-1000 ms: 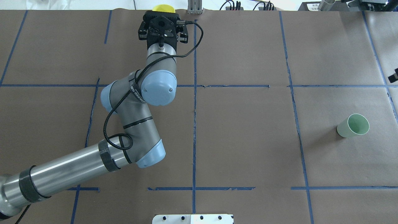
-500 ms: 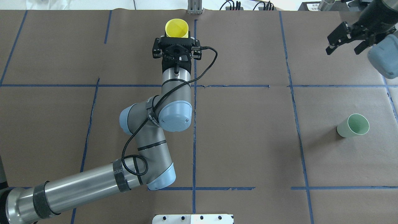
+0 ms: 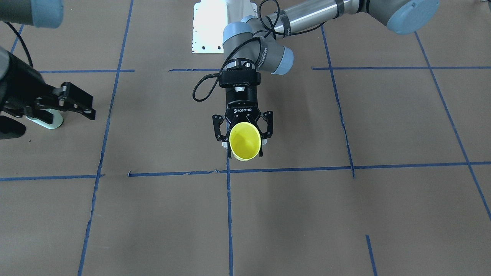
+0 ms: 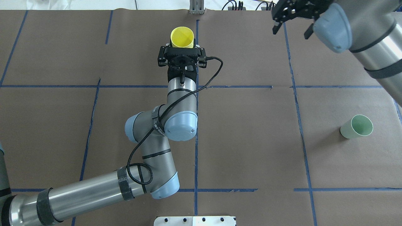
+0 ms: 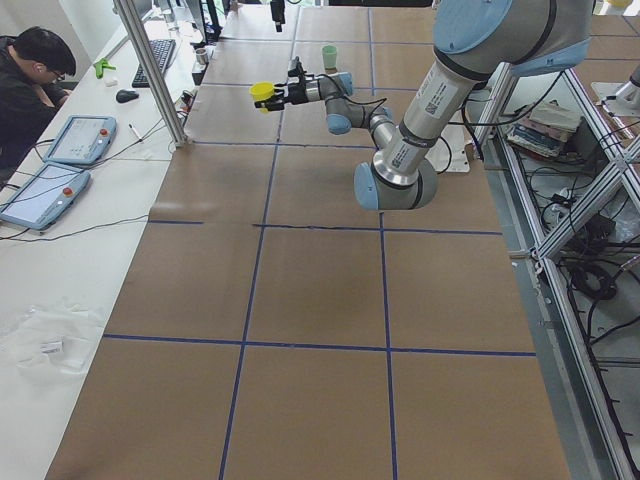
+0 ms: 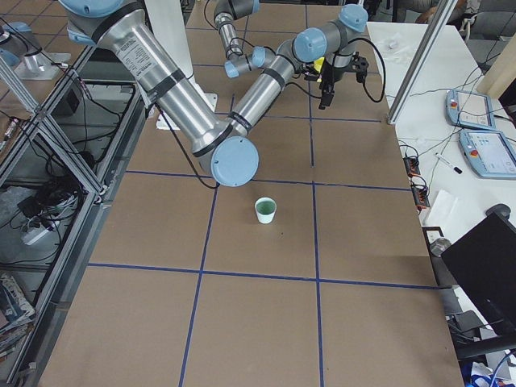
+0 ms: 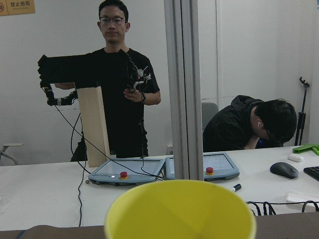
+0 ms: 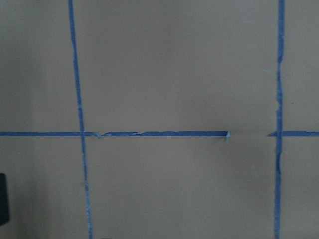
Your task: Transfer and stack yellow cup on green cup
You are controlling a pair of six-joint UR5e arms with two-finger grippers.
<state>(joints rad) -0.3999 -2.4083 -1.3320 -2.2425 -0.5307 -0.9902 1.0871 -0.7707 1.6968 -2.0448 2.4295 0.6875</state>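
My right gripper will next grip the rim (image 3: 230, 140) of the yellow cup, on the side toward the green cup, while my left gripper holds the cup.
My left gripper (image 4: 182, 47) is shut on the yellow cup (image 4: 181, 37) and holds it above the table near the far middle, rim pointing away from me. The cup also shows in the front view (image 3: 245, 141), in the left wrist view (image 7: 179, 211) and in the left side view (image 5: 263, 92). The green cup (image 4: 356, 127) stands upright on the table at the right, alone; it also shows in the right side view (image 6: 265, 210). My right gripper (image 4: 291, 29) is open and empty, in the air at the far right, well away from both cups.
Brown paper with blue tape lines (image 4: 196, 125) covers the table. An aluminium post (image 4: 197, 8) stands at the far edge, close behind the yellow cup. Two operators (image 7: 124, 94) and tablets (image 7: 129, 172) are beyond that edge. A white base plate (image 4: 194, 220) sits at the near edge.
My left gripper has carried the yellow cup right and back from the far edge. My right arm has come into view and swung left along the far edge, still open.
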